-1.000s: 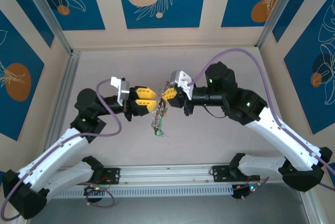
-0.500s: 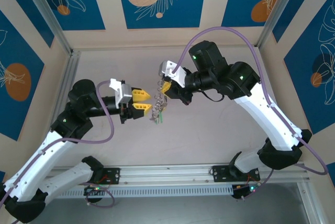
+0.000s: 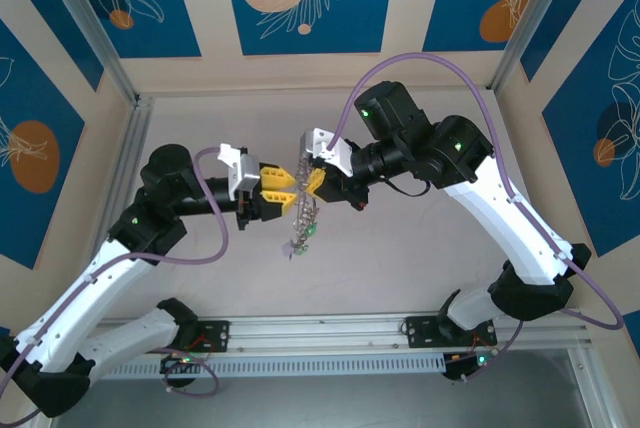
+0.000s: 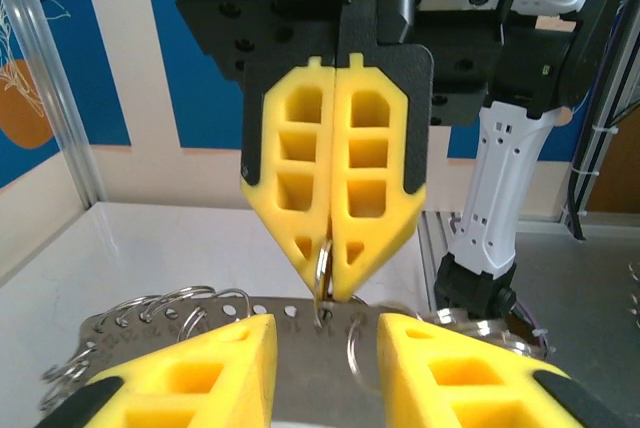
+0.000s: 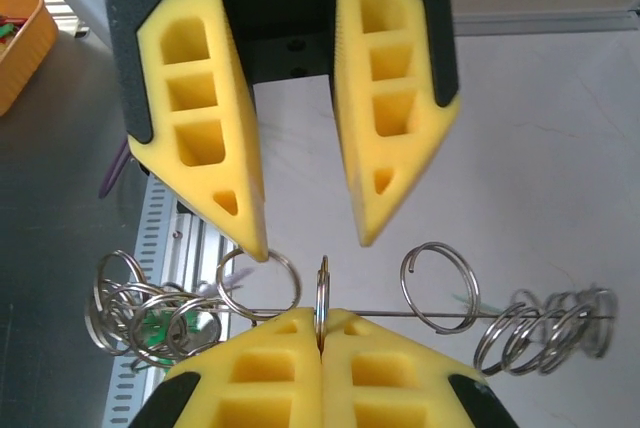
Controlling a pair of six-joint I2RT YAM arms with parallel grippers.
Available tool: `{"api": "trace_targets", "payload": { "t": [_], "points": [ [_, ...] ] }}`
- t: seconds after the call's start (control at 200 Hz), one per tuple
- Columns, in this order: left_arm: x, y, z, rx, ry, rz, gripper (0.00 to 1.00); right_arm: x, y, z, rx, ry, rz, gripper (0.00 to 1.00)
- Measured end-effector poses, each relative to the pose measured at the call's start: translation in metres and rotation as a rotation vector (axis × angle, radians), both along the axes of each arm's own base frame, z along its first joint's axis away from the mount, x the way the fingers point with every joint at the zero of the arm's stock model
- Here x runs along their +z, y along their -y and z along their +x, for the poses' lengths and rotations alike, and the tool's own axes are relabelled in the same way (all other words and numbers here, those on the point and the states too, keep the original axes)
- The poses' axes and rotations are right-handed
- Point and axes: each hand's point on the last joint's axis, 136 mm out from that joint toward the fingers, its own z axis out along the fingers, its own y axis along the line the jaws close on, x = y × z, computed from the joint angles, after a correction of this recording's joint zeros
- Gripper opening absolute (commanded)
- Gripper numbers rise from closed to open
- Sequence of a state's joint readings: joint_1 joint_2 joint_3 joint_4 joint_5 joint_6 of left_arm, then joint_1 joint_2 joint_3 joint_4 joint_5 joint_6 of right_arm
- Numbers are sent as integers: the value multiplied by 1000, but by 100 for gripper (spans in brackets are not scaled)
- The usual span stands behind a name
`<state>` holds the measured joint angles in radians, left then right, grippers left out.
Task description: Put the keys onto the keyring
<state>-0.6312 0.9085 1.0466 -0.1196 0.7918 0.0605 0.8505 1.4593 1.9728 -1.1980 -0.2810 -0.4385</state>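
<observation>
The strip is hanging from the split ring in the robot's right gripper, so the left gripper should pinch the split ring's free edge (image 5: 324,268) before the right gripper opens and takes hold again.
The keyring (image 3: 301,216) hangs in mid-air between the two arms. It reads as a grey perforated metal strip (image 4: 290,310) carrying several split rings and green tags (image 3: 303,239). My right gripper (image 3: 308,184) is shut on one small split ring (image 5: 322,288) of it; the yellow pads (image 5: 270,373) pinch that ring edge-on. My left gripper (image 3: 291,191) faces it from the left, open, with both its fingers (image 4: 205,368) on the same side of the strip and touching nothing. In the right wrist view the left gripper's fingers (image 5: 200,128) stand apart above the strip. The dark-tagged key is out of view.
Below the hanging rings lies the pale tabletop (image 3: 400,258). An aluminium rail (image 3: 320,333) runs along the near edge, and frame posts (image 3: 120,178) stand at the sides. More split rings (image 5: 545,333) crowd the strip's ends.
The right arm lifted its elbow and kept the keyring roughly in place. The left gripper pulled away to the left, then closed in again on the hanging strip.
</observation>
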Motion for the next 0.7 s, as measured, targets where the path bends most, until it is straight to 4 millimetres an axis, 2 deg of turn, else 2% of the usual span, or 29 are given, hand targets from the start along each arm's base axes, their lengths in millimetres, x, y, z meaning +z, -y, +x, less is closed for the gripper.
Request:
{"api": "trace_targets", "payload": {
  "t": [0.3, 0.4, 0.485, 0.7],
  "points": [
    [4, 9, 3, -33, -3, -26, 28, -2, -4, -3, 28, -20, 5, 0],
    [3, 10, 1, -44, -8, -27, 19, -3, -5, -2, 28, -23, 2, 0],
    [3, 10, -1, -55, -19, -28, 0, -3, -5, -1, 24, -22, 1, 0],
    [0, 10, -3, -55, -9, -32, 0, -4, -4, -2, 25, -26, -4, 0]
  ]
}}
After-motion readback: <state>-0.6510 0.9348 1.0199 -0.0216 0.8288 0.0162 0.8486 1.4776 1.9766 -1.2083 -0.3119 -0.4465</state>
